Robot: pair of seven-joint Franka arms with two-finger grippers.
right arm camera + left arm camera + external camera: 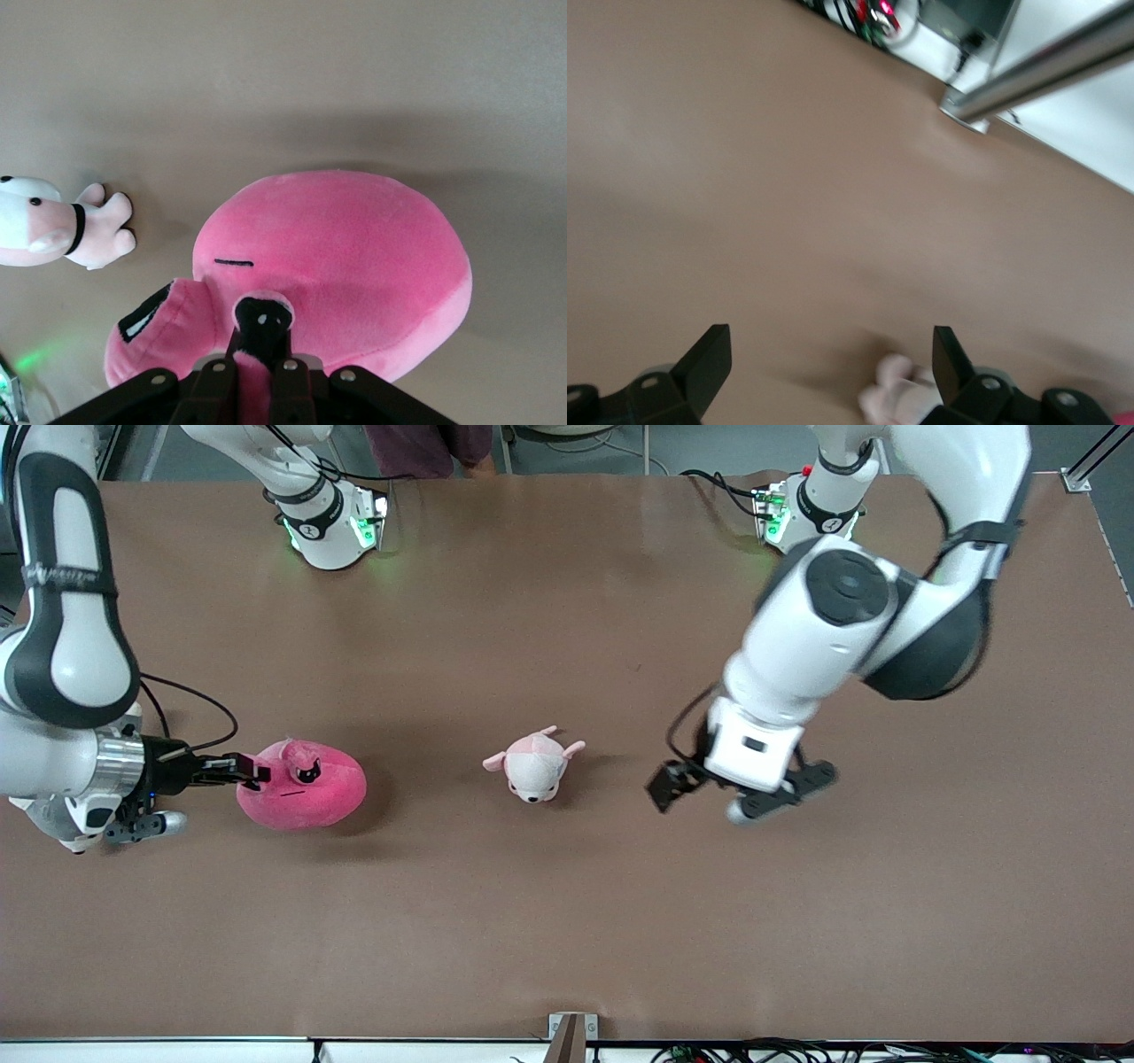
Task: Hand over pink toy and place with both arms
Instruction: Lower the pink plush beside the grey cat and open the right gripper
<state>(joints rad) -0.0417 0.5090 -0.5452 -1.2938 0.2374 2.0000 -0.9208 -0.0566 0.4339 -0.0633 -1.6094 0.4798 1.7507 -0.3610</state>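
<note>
The robot's right gripper needs to release the pink toy on the bare brown table (306,791) beside the small pink-and-white plush animal.
The pink toy (306,790), a hot pink rounded plush with black angry eyes, lies on the brown table (567,921) toward the right arm's end. My right gripper (252,769) points down at the table and is shut on a fold of plush at the toy's edge, beside one eye. In the right wrist view the toy (354,257) fills the middle and pink plush is pinched in the gripper (261,345). My left gripper (740,788) hangs open and empty over the table toward the left arm's end. Its fingers are wide apart in the left wrist view (830,345).
A small pale pink-and-white plush animal (534,763) lies at the table's middle, between the pink toy and the left gripper. It also shows in the right wrist view (53,230) and by one left finger in the left wrist view (895,400). Both arm bases stand along the table's edge farthest from the front camera.
</note>
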